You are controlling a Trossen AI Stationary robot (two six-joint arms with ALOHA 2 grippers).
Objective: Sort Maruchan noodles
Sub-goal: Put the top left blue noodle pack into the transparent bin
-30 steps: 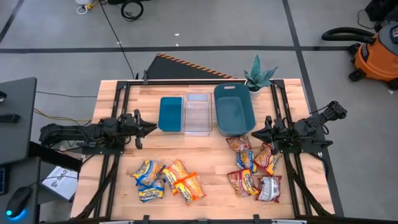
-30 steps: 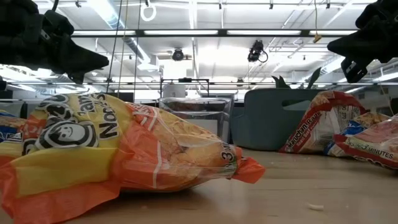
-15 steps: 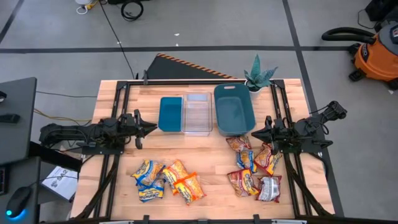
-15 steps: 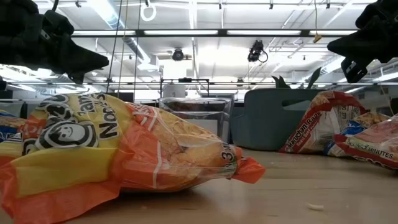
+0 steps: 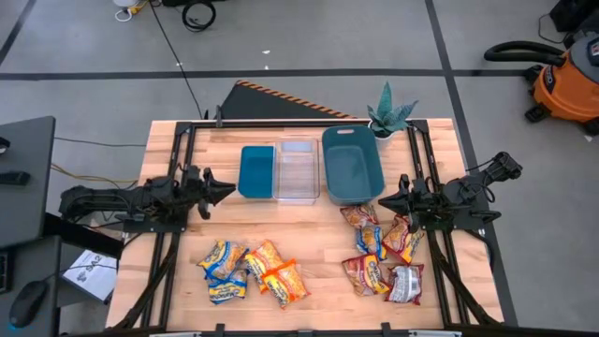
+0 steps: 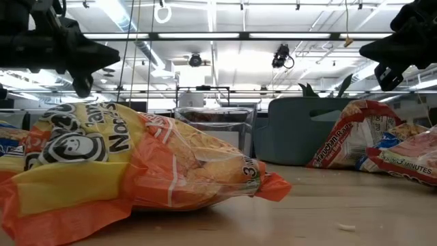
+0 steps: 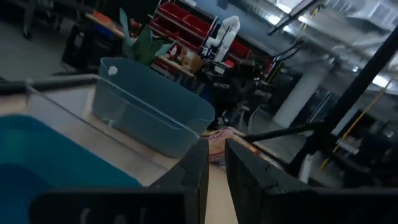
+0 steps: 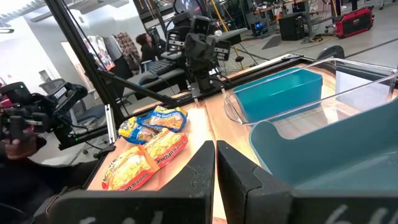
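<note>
Next, my left gripper closes on the yellow end (image 5: pixel 216 257) of the yellow-and-blue noodle packet that lies nearest the small teal bin.
The noodle packets lie flat on the table in two heaps. An orange-yellow and yellow-and-blue heap (image 5: pixel 253 271) sits near the front left, and its nearest orange packet (image 6: pixel 136 164) fills the low view. A red-brown heap (image 5: pixel 379 248) with one silvery-white packet (image 5: pixel 405 284) lies at the front right. My left gripper (image 5: pixel 227 190) hovers partly open above the table's left side, pointing at the small teal bin (image 5: pixel 255 171). My right gripper (image 5: pixel 386 199) hovers shut at the right side, just above the red-brown heap's far end. Neither holds anything.
Three bins stand in a row at the table's far middle: the small teal one, a clear one (image 5: pixel 298 170) and a large teal one (image 5: pixel 352 164). A potted plant (image 5: pixel 388 114) sits at the far right corner. Bare wood lies between the two heaps.
My left gripper has turned about its own long axis in place, above the table's left side. The packets, the bins and my right arm stand as before.
</note>
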